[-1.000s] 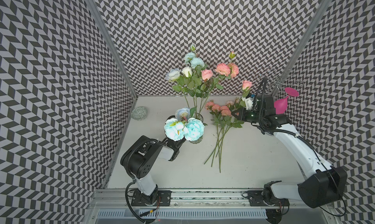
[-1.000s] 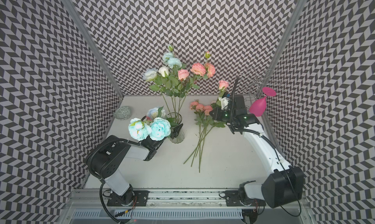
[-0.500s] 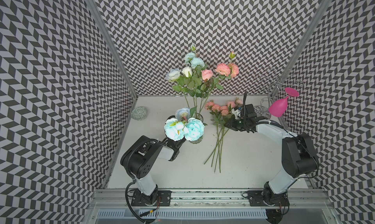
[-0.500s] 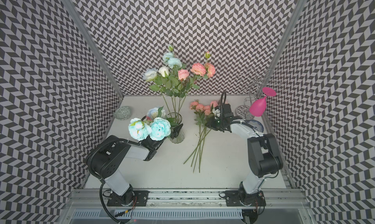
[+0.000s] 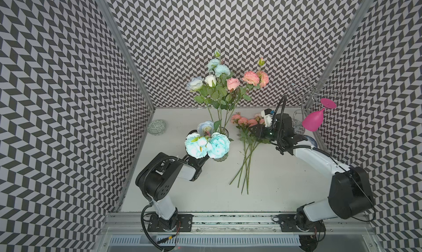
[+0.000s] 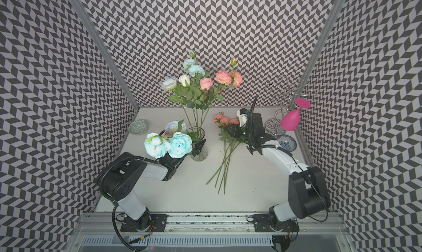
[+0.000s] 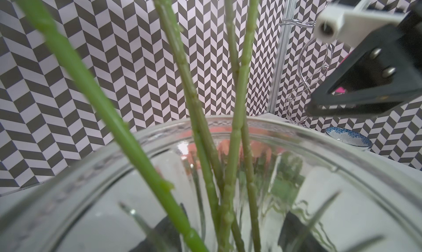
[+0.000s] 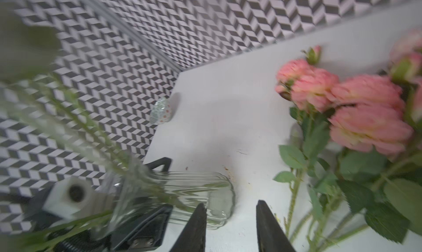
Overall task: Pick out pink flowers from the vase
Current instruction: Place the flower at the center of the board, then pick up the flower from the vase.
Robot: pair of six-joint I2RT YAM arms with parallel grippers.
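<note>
The tall pink flower with a bud on top has a bare stem [image 5: 230, 114] below its leaves, above the vase's rim. My right gripper closes on it next.
The clear ribbed vase [image 5: 221, 157] [image 6: 199, 153] stands mid-table with my left gripper [image 8: 153, 193] shut on it, a black finger on each side. Pink flowers [image 5: 253, 77] [image 6: 222, 77] still stand tall in it among pale blue and white blooms [image 5: 214, 70]. More pink flowers [image 5: 242, 121] [image 6: 223, 120] [image 8: 365, 116] lie on the table right of the vase, stems toward the front. My right gripper [image 5: 257, 131] [image 8: 230, 204] hovers low at their blooms, open, with only bare table between its fingers. The left wrist view shows green stems [image 7: 237, 129] inside the vase rim [image 7: 342, 148].
Large pale blue peonies [image 5: 206, 145] hang over my left wrist and hide it. A greenish dish [image 5: 156, 127] sits at the back left. A magenta wine glass [image 5: 314, 123] hangs from a wire rack [image 5: 312, 91] at the back right, beside a blue-patterned bowl [image 6: 286, 143].
My right gripper came down with a pink stem to the pile on the table and opened, leaving the stem there. The left arm and the vase have kept still.
</note>
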